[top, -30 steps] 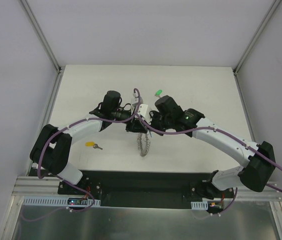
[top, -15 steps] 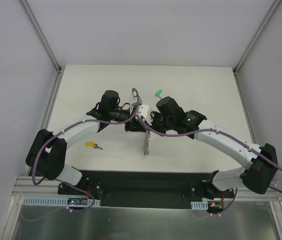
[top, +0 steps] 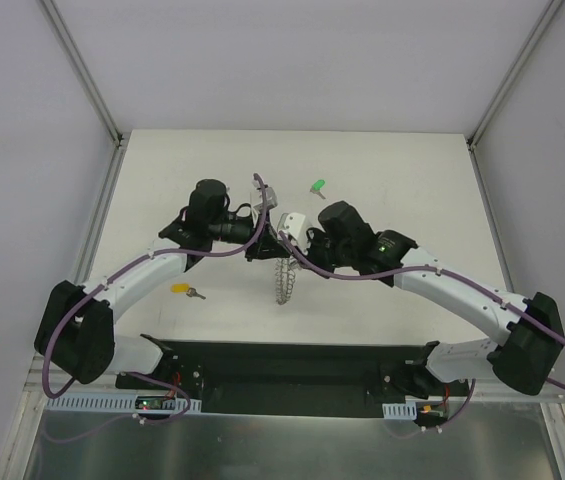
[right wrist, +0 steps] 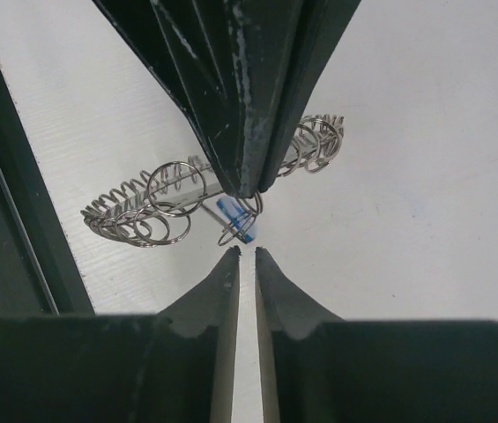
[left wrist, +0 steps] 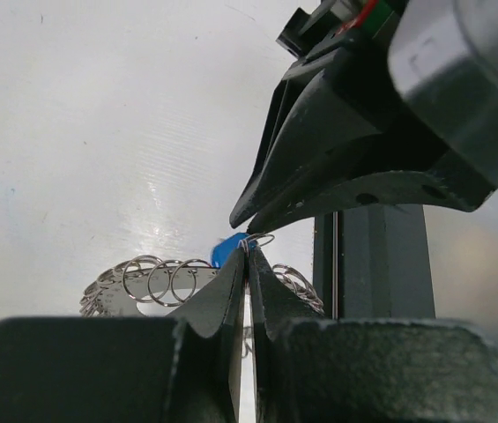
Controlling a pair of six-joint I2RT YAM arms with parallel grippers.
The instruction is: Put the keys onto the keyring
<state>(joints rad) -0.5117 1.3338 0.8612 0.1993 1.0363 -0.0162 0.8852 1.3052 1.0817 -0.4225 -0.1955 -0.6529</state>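
Next, I back my right gripper off, open it and take that loop (right wrist: pixel 245 220), as its fingers are almost shut short of the wire loop in my left gripper.
The keyring (top: pixel 284 283), a silver ring edged with wire loops, hangs in the air above the table's middle. My left gripper (left wrist: pixel 247 248) is shut on one of its wire loops. A blue key (right wrist: pixel 236 214) dangles from a loop right by that grip, and its head also shows in the left wrist view as the blue key (left wrist: pixel 225 252). My right gripper (right wrist: pixel 246 253) faces the left one tip to tip, just short of the key, its fingers slightly apart with nothing between them. A green key (top: pixel 317 186) lies at the back, a yellow key (top: pixel 184 290) at the front left.
Both arms meet over the table's middle, their purple cables looping above them. The black mounting bar (top: pixel 282 365) runs along the near edge. White walls with metal posts close in the table at left and right.
My right gripper has opened a little and drawn back from the blue key. The left arm has shifted left, and the keyring swings beneath its shut fingers.
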